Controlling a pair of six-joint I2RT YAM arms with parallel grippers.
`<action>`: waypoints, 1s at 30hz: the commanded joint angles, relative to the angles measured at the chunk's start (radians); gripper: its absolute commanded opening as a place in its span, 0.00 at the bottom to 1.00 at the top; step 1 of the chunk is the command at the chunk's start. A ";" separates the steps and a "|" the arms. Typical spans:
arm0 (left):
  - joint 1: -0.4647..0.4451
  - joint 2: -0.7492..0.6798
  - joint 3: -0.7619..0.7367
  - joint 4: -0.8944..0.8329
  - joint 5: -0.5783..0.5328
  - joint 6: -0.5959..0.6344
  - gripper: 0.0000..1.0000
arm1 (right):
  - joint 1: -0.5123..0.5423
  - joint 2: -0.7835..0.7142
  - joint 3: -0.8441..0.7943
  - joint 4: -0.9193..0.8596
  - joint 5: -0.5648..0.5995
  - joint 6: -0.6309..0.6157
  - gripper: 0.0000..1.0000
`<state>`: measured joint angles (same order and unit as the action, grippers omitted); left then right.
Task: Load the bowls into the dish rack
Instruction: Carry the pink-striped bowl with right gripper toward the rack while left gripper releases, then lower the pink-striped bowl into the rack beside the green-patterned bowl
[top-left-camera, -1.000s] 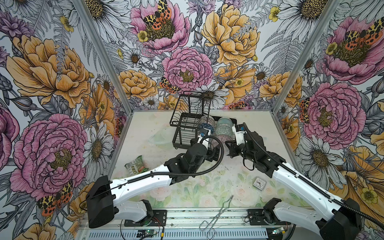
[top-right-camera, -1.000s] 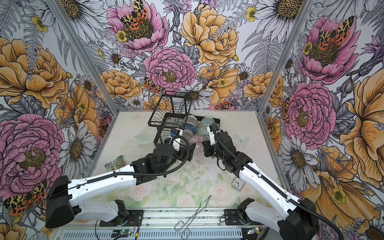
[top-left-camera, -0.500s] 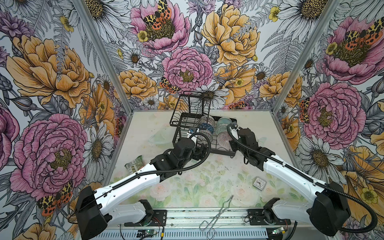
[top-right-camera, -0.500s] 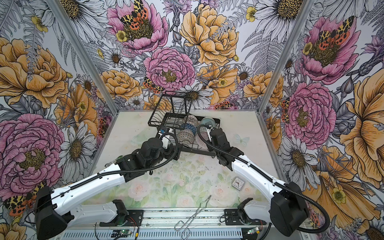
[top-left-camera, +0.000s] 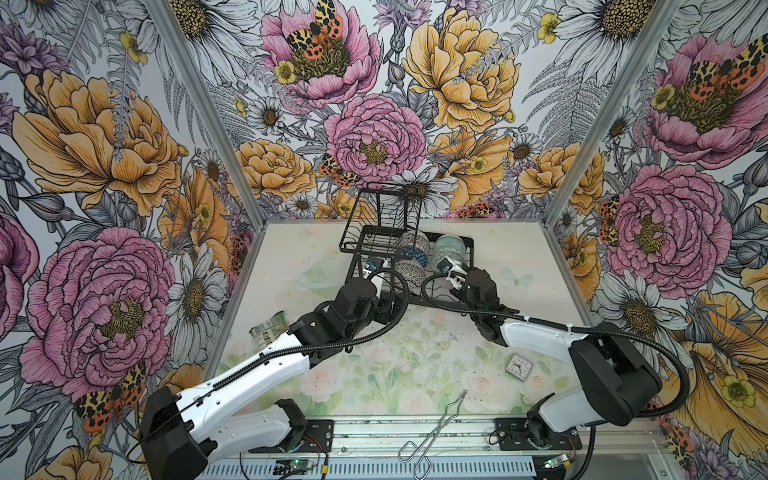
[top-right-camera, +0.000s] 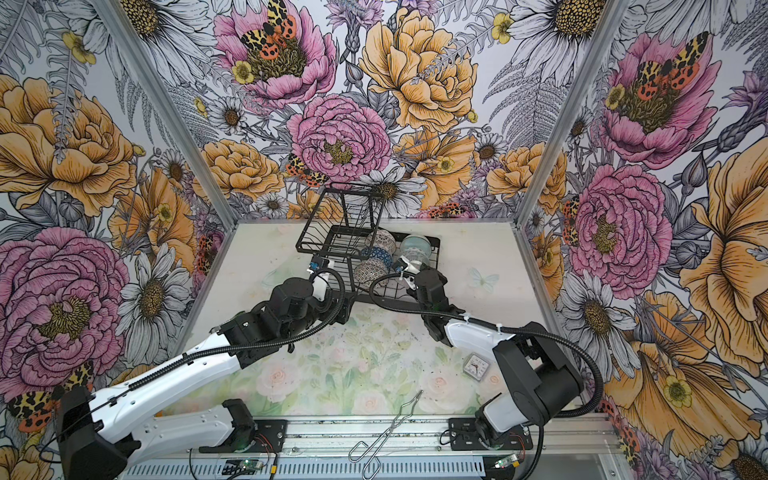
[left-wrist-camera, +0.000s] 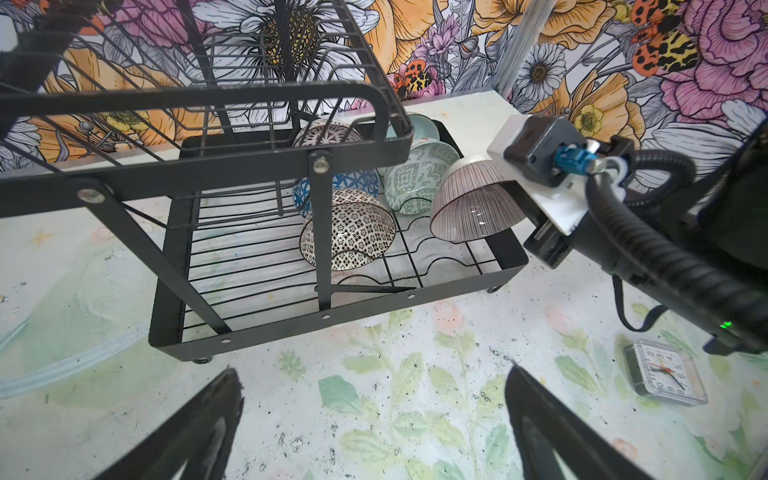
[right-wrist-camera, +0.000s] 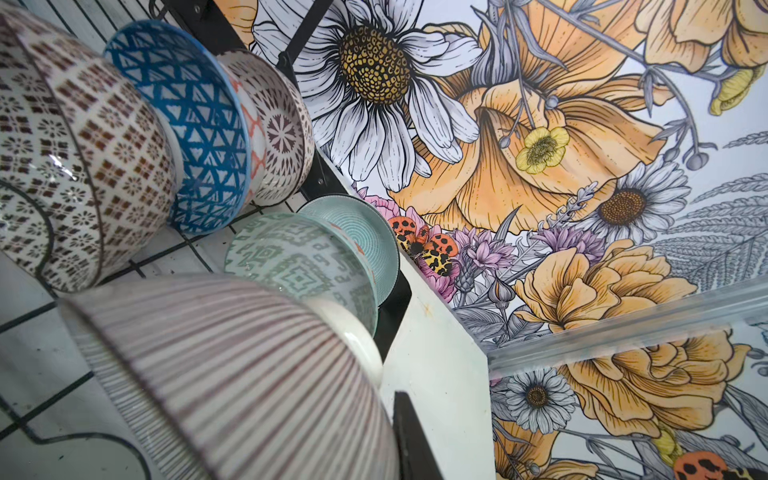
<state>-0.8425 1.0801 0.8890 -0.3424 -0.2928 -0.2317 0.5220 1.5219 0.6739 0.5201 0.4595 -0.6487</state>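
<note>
My right gripper will release the pinkish striped bowl, now tilted over the tray's near corner, in the dish rack's base tray (top-left-camera: 444, 289) (right-wrist-camera: 204, 352) in front of the grey-green bowl.
The black wire dish rack (top-left-camera: 471, 245) (top-right-camera: 332, 232) stands at the back of the table. Its base tray (left-wrist-camera: 332, 316) holds a dotted bowl (left-wrist-camera: 349, 232), a blue bowl (left-wrist-camera: 353, 180), a lattice bowl (left-wrist-camera: 328, 133), a grey-green bowl (left-wrist-camera: 411, 178) and a mint bowl (left-wrist-camera: 411, 129), all on edge. My right gripper (left-wrist-camera: 511, 199) (right-wrist-camera: 386, 424) is shut on the rim of a pinkish striped bowl (left-wrist-camera: 473, 208) (right-wrist-camera: 232, 374), tilted over the tray's near right corner beside the grey-green bowl (right-wrist-camera: 299, 257). My left gripper (left-wrist-camera: 372, 372) is open and empty, over the table in front of the rack.
A small square clock (top-left-camera: 519, 366) (left-wrist-camera: 665, 374) lies on the table's right side. Metal tongs (top-left-camera: 436, 428) rest at the front edge. A crumpled packet (top-left-camera: 268, 332) sits at the left.
My right gripper has carried the striped bowl toward the back, in over the rack's base tray. My left gripper has drawn back to the left, away from the bowls, still open.
</note>
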 joint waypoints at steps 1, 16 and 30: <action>0.014 -0.017 -0.014 -0.005 0.030 -0.001 0.99 | -0.010 0.038 0.018 0.203 0.001 -0.091 0.00; 0.020 -0.022 -0.022 -0.017 0.045 -0.008 0.99 | -0.031 0.257 0.054 0.403 0.001 -0.248 0.00; 0.037 -0.010 -0.020 -0.024 0.056 -0.009 0.99 | -0.015 0.306 0.008 0.419 -0.040 -0.274 0.00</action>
<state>-0.8177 1.0748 0.8764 -0.3634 -0.2615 -0.2352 0.5007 1.8481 0.6922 0.9058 0.4473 -0.9512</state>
